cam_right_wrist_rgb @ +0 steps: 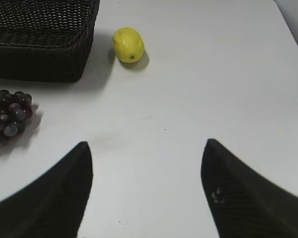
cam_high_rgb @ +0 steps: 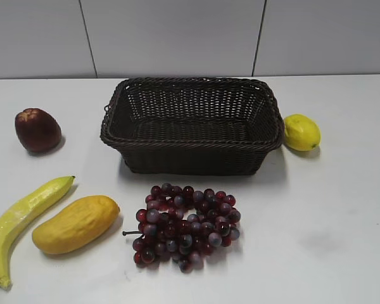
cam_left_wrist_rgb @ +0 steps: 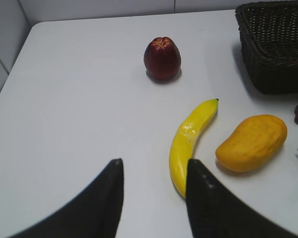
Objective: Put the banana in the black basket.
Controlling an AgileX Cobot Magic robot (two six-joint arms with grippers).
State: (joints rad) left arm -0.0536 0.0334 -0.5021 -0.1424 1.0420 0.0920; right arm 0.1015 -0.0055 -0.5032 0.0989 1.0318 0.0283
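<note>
My left gripper should grip the banana's near half [cam_high_rgb: 2,233] [cam_left_wrist_rgb: 180,155] just short of its middle, so the banana's far end stays sticking out toward the black basket.
The banana [cam_high_rgb: 22,218] is long, yellow with a greenish tinge, and lies on the white table at the front left; it also shows in the left wrist view [cam_left_wrist_rgb: 188,136]. The black basket [cam_high_rgb: 193,155] stands empty at the middle back; a corner of it shows in the left wrist view [cam_left_wrist_rgb: 273,64] and the right wrist view [cam_right_wrist_rgb: 39,54]. My left gripper [cam_left_wrist_rgb: 154,166] is open and empty above the table, its right finger just beside the banana's near end. My right gripper [cam_right_wrist_rgb: 146,148] is open and empty over bare table. Neither gripper shows in the exterior view.
An orange-yellow mango [cam_high_rgb: 76,223] lies right beside the banana. A bunch of dark red grapes [cam_high_rgb: 185,225] lies in front of the basket. A dark red apple [cam_high_rgb: 37,130] sits at the left, a lemon [cam_high_rgb: 301,132] right of the basket.
</note>
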